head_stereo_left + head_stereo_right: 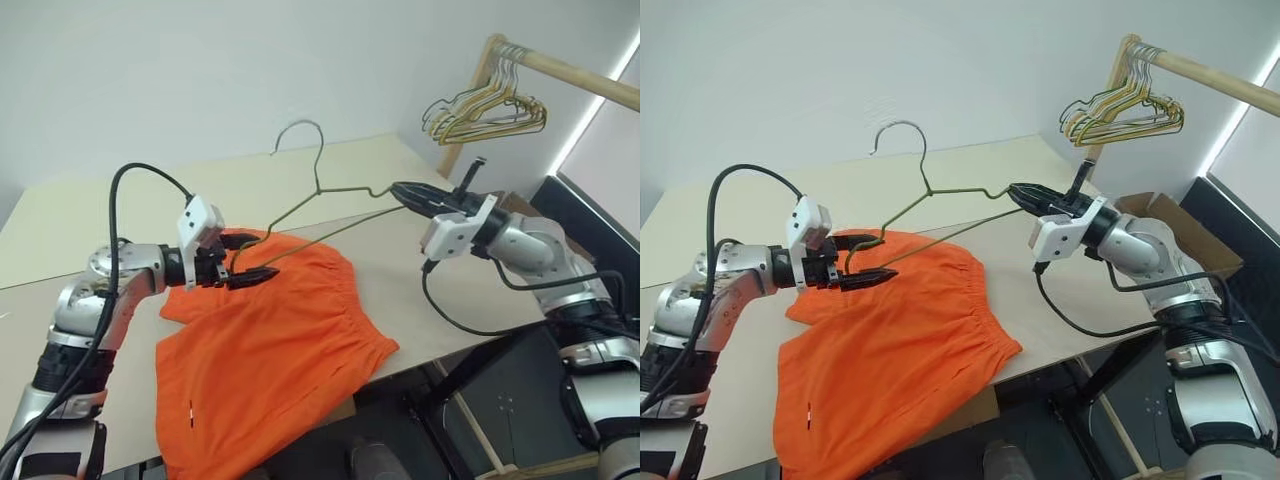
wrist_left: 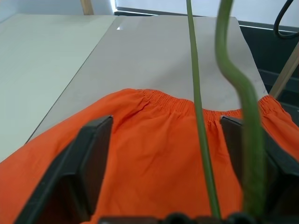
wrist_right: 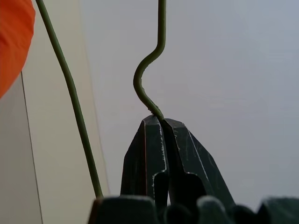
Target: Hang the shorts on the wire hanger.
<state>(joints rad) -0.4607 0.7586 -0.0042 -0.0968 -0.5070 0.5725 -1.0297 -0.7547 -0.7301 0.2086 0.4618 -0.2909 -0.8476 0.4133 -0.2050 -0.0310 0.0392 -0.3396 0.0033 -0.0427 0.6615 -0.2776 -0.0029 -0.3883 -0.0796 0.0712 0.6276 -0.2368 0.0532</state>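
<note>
The hanger's upper wire is pinched in my right gripper, so my left gripper needs to hold the other corner while my right gripper turns and takes the bottom wire [image 1: 384, 212].
The orange shorts [image 1: 270, 350] lie spread on the table [image 1: 80, 215], with the elastic waistband [image 2: 161, 99] toward the right edge. The thin olive wire hanger [image 1: 318, 190] hangs tilted above them, hook [image 1: 298, 128] uppermost. My right gripper [image 1: 405, 192] is shut on the hanger's right corner, and the right wrist view shows the wire [image 3: 149, 70] pinched at the fingertips. My left gripper [image 1: 258, 256] stands open just above the shorts. The hanger's left corner [image 2: 245, 112] passes between its fingers [image 2: 93, 154], untouched by the left one.
A bunch of gold and green hangers [image 1: 485, 110] hangs from a wooden rail [image 1: 580, 78] at the back right. A cardboard box [image 1: 1170, 225] sits beyond the table's right edge. The shorts' lower part drapes over the table's front edge.
</note>
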